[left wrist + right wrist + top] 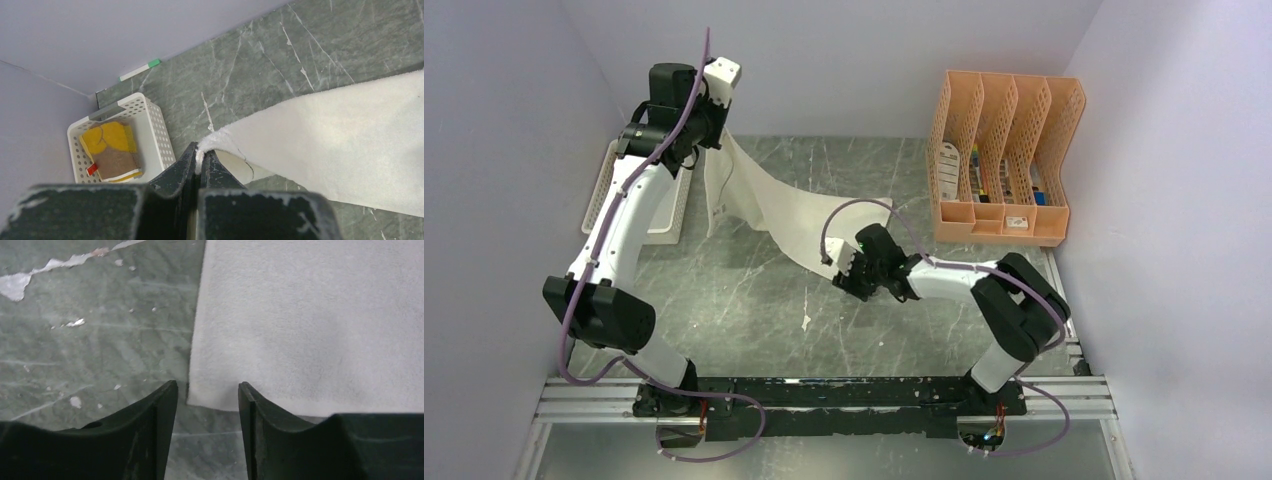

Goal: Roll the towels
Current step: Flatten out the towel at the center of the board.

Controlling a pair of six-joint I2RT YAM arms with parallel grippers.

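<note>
My left gripper will let go of the upper corner of the cream-white towel on the grey marble (708, 166) (162, 94) beside the white basket.
The cream-white towel (774, 210) hangs stretched from the back left down to the table's middle. My left gripper (716, 130) is raised high and shut on its upper corner (212, 142). My right gripper (856, 283) is open and empty, low over the table; the towel's near corner (200, 400) lies just ahead of its fingertips. In the right wrist view the towel (310, 320) lies flat at the upper right. The mustard-yellow and brown towel (112, 150) lies folded in a white basket (157, 135), seen in the left wrist view.
The white perforated basket (609, 185) stands at the back left by the wall. An orange file rack (1004, 150) with small items stands at the back right. The table is grey marble (744, 310).
</note>
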